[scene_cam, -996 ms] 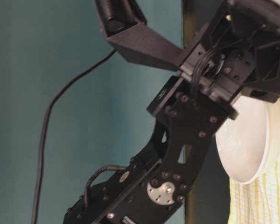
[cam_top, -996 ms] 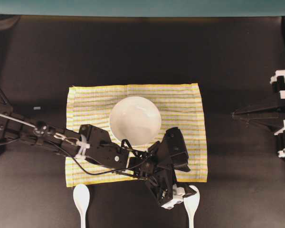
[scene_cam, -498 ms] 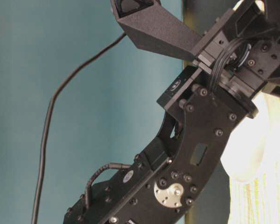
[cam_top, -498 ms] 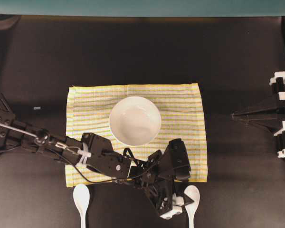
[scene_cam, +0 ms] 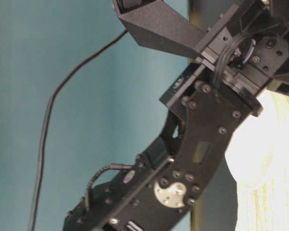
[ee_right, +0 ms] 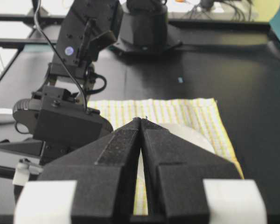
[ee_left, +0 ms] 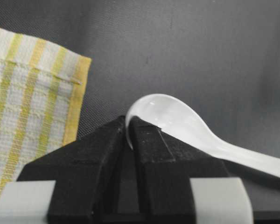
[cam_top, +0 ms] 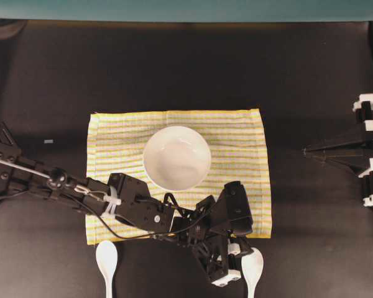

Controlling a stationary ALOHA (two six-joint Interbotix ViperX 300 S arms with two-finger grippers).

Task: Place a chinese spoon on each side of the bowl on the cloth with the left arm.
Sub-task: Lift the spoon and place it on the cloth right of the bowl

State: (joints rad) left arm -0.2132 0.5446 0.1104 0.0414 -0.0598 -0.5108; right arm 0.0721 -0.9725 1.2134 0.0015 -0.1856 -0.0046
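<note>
The robot's left gripper needs to set the chinese spoon down between the white bowl and the cloth edge (cam_top: pixel 237 186) that faces the right gripper.
The white bowl (cam_top: pixel 176 157) sits in the middle of the yellow-striped cloth (cam_top: pixel 242 133). Two white chinese spoons lie on the black table just in front of the cloth: one at the left (cam_top: pixel 106 257), one at the right (cam_top: pixel 253 266). The left arm reaches across the cloth's front edge, and my left gripper (cam_top: pixel 239 264) is down at the right spoon. In the left wrist view that gripper (ee_left: pixel 129 123) is shut on the rim of the spoon's scoop (ee_left: pixel 177 121), with the handle trailing off to the right. My right gripper (ee_right: pixel 141 120) is shut with nothing in it.
The right arm (cam_top: pixel 348 149) rests at the table's right edge, pointing toward the cloth. The left arm's links and loose cable (cam_top: pixel 137 214) lie over the cloth's front left part. The cloth's corner (ee_left: pixel 32 93) lies left of the held spoon.
The left gripper's jaws have closed onto the right spoon's scoop. Before that the arm slid a little toward the table's front edge. The right arm has not moved.
</note>
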